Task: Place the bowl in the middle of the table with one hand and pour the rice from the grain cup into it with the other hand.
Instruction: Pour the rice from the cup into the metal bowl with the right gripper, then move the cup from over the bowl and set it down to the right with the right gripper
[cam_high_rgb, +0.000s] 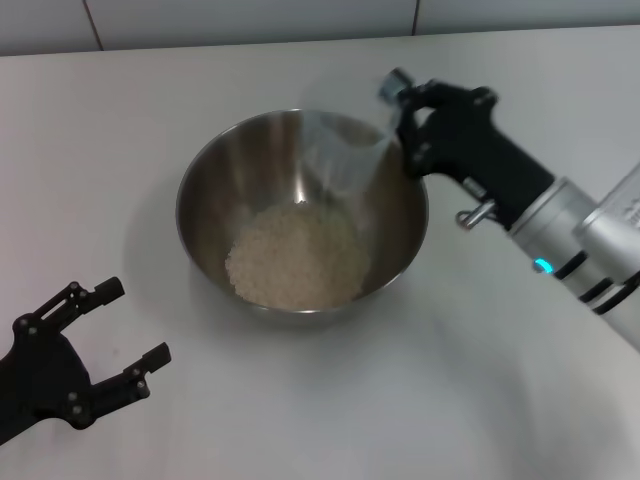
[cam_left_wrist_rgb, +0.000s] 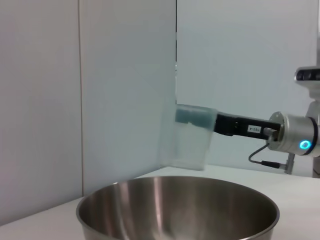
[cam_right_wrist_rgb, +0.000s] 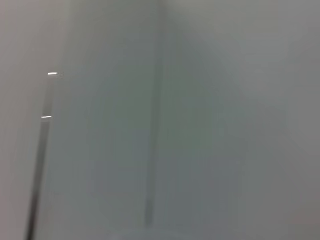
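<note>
My right gripper has the clear grain cup. It will put the cup down on the white table (cam_high_rgb: 493, 196) close beside the steel bowl.
The steel bowl (cam_high_rgb: 205, 215) stands on the white table (cam_high_rgb: 100, 150) near its middle, with a pile of rice (cam_high_rgb: 295, 257) in its bottom. My right gripper (cam_high_rgb: 400, 110) is shut on the clear grain cup (cam_high_rgb: 335, 150) and holds it above the bowl's far right rim. The cup looks empty. In the left wrist view the cup (cam_left_wrist_rgb: 187, 137) hangs above the bowl (cam_left_wrist_rgb: 175, 207), held by the right gripper (cam_left_wrist_rgb: 197, 116). My left gripper (cam_high_rgb: 115, 330) is open and empty, low on the table left of and nearer than the bowl.
A tiled wall (cam_high_rgb: 250, 20) runs along the table's far edge. The right wrist view shows only blank wall.
</note>
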